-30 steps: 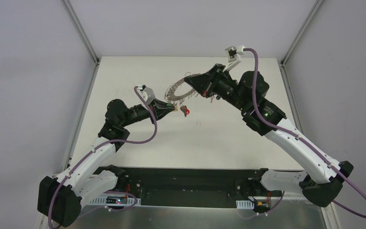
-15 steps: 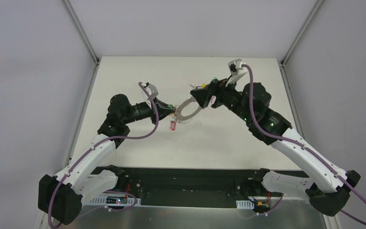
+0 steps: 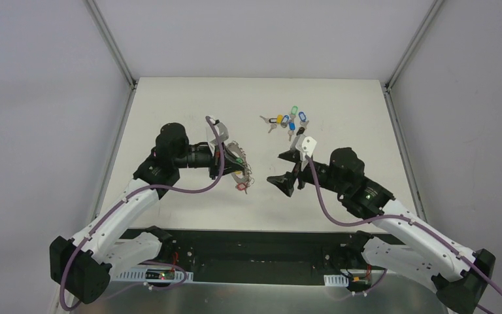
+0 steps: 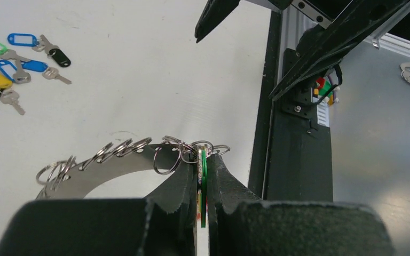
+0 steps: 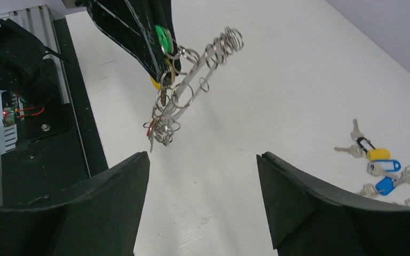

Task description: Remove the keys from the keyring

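I should take the grey ring point(image 5: 186, 92) with my right gripper before my left gripper opens, because the keyring hangs only from my left gripper's hold on the green tag.
The keyring point(image 3: 238, 169) hangs above the table from my left gripper point(image 3: 229, 162). That gripper point(image 4: 203, 176) is shut on a green tag point(image 4: 204, 184) and a thin metal piece at the ring's edge. The grey ring point(image 4: 112, 168) shows its fringe of wire loops. In the right wrist view the keyring point(image 5: 192, 88) is edge-on, with a green tag point(image 5: 163, 37), a yellow tag point(image 5: 155, 82) and a red tag point(image 5: 149, 128) on it. The red tag point(image 3: 240, 187) dangles lowest. My right gripper point(image 3: 281, 169) stands open and holds nothing, a little to the right of the ring point(image 5: 202, 160).
Loose keys point(image 3: 287, 121) with blue, green, yellow and black tags lie in a pile at the back of the white table point(image 3: 340, 98); the pile point(image 4: 16, 69) point(image 5: 384, 170) shows in both wrist views. A black rail point(image 3: 255, 245) runs along the near edge.
My right gripper has let go of the keyring, opened, and drawn back toward the near side. The left gripper has carried the ring a little nearer.
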